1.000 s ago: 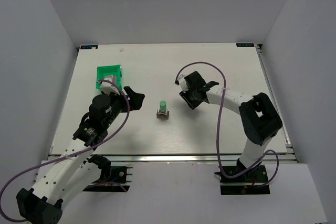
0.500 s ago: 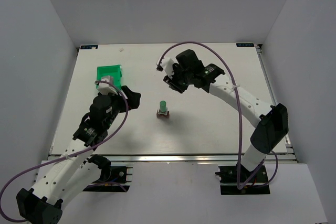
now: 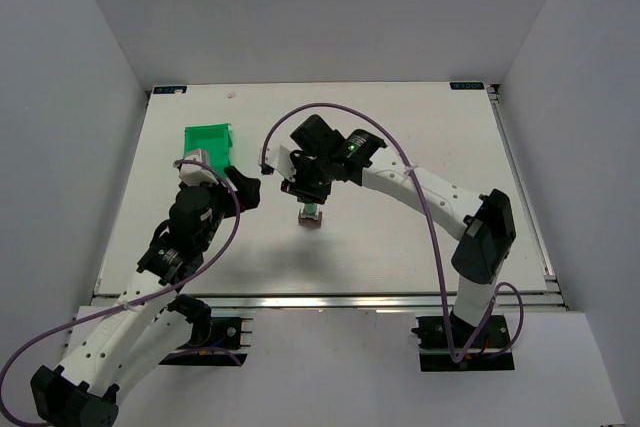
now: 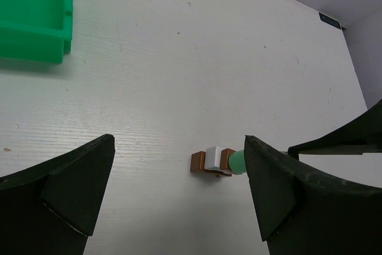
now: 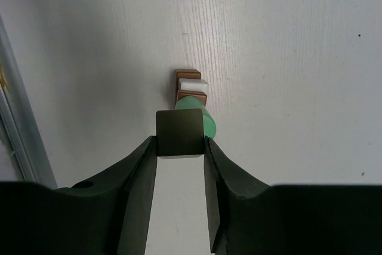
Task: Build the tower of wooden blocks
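Note:
The small dark block, now hanging just over the cylinder, will go down on top of the mint green cylinder point(image 3: 312, 197) point(image 5: 201, 124) from my right gripper.
The wood block tower point(image 3: 311, 216) stands mid-table: brown, white and brown blocks with a mint green cylinder point(image 5: 200, 117) on top. My right gripper point(image 5: 179, 140) is shut on a small dark block point(image 5: 179, 132), which hangs just over the cylinder and looks close to its top. Seen from above, the right gripper point(image 3: 307, 190) covers the tower's upper part. My left gripper point(image 3: 246, 187) stands open to the left of the tower, nothing between its fingers. In the left wrist view the tower point(image 4: 213, 160) shows between the open left gripper point(image 4: 178, 150) fingers, farther off.
A green plastic bin point(image 3: 209, 143) sits at the back left, just behind the left gripper; it also shows as the green bin point(image 4: 33, 22) in the left wrist view. The right arm's purple cable point(image 3: 330, 108) arcs over the table's middle.
My right arm has swung left from beside the tower to right above it, carrying the dark block. The left gripper has shifted slightly and stays open.

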You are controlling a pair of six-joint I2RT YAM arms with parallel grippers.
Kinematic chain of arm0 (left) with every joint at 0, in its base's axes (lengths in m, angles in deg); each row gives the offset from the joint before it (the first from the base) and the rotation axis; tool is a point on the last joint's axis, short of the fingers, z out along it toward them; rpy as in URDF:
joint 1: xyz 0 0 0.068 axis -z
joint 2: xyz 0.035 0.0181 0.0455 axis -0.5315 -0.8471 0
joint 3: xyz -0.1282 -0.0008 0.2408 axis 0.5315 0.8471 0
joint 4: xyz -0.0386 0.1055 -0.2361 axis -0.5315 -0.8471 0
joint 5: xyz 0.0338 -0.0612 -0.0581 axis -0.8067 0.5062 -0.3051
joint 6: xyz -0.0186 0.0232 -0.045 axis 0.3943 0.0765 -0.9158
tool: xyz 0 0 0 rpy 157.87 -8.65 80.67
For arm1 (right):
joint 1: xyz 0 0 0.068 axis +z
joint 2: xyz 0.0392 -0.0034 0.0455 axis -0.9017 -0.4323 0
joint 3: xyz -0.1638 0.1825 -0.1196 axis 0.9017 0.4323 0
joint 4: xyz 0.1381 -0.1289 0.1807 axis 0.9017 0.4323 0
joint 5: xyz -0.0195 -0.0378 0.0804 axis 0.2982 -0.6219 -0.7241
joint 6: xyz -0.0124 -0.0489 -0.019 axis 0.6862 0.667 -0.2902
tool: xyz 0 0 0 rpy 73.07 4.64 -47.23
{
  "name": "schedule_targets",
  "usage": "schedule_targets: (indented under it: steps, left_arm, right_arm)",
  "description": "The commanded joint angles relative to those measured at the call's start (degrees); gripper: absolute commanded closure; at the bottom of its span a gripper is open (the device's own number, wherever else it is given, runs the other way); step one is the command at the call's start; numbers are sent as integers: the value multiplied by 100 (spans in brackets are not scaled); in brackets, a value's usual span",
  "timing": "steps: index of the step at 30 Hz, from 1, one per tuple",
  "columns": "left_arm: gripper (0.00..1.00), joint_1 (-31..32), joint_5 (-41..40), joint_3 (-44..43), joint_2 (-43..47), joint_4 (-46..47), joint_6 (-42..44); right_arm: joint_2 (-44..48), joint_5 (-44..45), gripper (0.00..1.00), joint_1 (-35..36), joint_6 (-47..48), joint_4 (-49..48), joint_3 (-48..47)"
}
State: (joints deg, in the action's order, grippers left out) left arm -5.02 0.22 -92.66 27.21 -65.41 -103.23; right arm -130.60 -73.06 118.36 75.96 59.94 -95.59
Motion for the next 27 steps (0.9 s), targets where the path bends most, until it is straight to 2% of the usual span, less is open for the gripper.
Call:
schedule_targets:
  steps: [1,7,27]
  left_arm:
    - [2,-11,-64,62,64,62,26]
    - [2,-11,-3,53,55,71,52]
    - [2,-11,32,62,117,132,79]
  right_arm:
    - [-40,266,93,69,-122,220,-342]
    - [-251,671,92,122,-211,352,-544]
    - [-550,742,90,122,-140,422,-676]
